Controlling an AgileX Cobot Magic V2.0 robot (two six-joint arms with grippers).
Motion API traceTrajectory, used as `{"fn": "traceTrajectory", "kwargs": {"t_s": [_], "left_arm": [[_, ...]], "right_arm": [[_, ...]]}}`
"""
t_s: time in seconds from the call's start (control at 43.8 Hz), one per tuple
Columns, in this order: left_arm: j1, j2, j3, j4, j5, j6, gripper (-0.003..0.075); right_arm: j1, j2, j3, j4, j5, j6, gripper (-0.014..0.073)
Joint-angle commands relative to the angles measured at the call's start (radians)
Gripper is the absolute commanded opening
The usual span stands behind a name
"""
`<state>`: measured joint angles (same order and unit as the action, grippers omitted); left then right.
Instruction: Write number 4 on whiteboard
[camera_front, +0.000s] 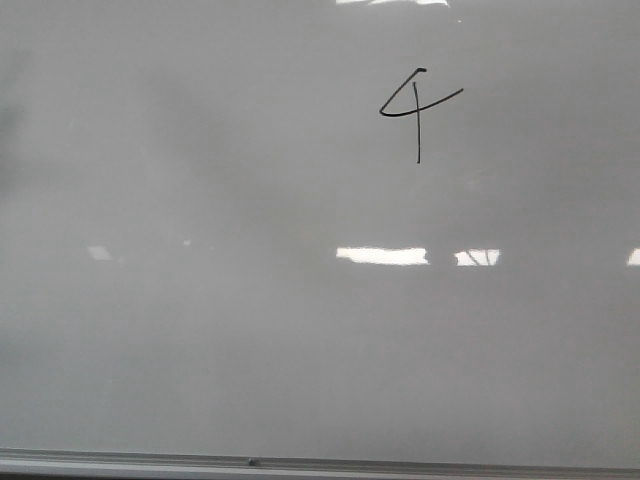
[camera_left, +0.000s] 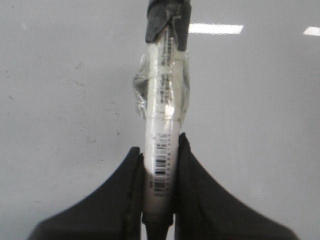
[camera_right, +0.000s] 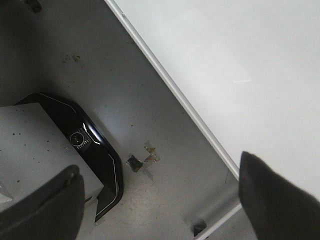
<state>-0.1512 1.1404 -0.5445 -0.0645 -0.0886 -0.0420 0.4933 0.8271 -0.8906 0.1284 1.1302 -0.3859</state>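
Note:
My left gripper is going to let go of the white marker on the bare whiteboard far across from the black number 4's foot (camera_front: 12, 150).
A thin black open-top number 4 (camera_front: 417, 108) is drawn on the upper right of the glossy pale whiteboard (camera_front: 250, 330), which fills the front view; its silver frame runs along the bottom edge. Neither arm shows in the front view. In the left wrist view my left gripper (camera_left: 159, 150) is shut on a white marker (camera_left: 162, 130) with a barcode, clear tape and a black tip end; the marker points down along the whiteboard (camera_left: 60, 90). In the right wrist view my right gripper (camera_right: 160, 175) is open and empty, over the floor beside the whiteboard (camera_right: 240, 55) edge.
In the right wrist view a glossy black machine base (camera_right: 95, 150) with a grey top sits on the grey floor (camera_right: 165, 195), and a whiteboard stand foot (camera_right: 200, 227) shows nearby. Bright light reflections (camera_front: 382, 256) lie across the board.

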Motion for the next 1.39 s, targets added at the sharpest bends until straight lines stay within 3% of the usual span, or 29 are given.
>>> {"fn": "traceTrajectory", "kwargs": {"t_s": [0.0, 0.365, 0.594, 0.753, 1.027, 1.096, 1.37], "left_arm": [[0.002, 0.046, -0.024, -0.010, -0.161, -0.011, -0.0020], [0.002, 0.287, -0.024, -0.010, -0.436, -0.011, -0.0020], [0.000, 0.361, -0.024, -0.013, -0.515, -0.011, -0.0015], [0.000, 0.375, -0.026, -0.013, -0.515, -0.011, 0.0089], [0.000, 0.375, -0.026, -0.013, -0.513, -0.011, 0.0329], [0.000, 0.371, -0.035, -0.011, -0.489, -0.011, 0.0351], [0.000, 0.242, -0.134, -0.007, -0.157, 0.000, 0.0357]], "right_arm": [[-0.003, -0.007, -0.031, 0.009, -0.051, 0.001, 0.0642], [-0.003, -0.007, -0.031, 0.016, -0.050, 0.001, 0.0642], [-0.003, -0.007, -0.031, 0.021, -0.050, 0.001, 0.0642], [-0.003, -0.007, -0.031, 0.022, -0.050, 0.001, 0.0642], [-0.003, -0.007, -0.031, 0.022, -0.051, 0.001, 0.0642], [-0.003, -0.007, -0.031, 0.022, -0.051, 0.001, 0.0642], [-0.005, -0.008, -0.031, 0.022, -0.057, 0.010, 0.0642]]}}
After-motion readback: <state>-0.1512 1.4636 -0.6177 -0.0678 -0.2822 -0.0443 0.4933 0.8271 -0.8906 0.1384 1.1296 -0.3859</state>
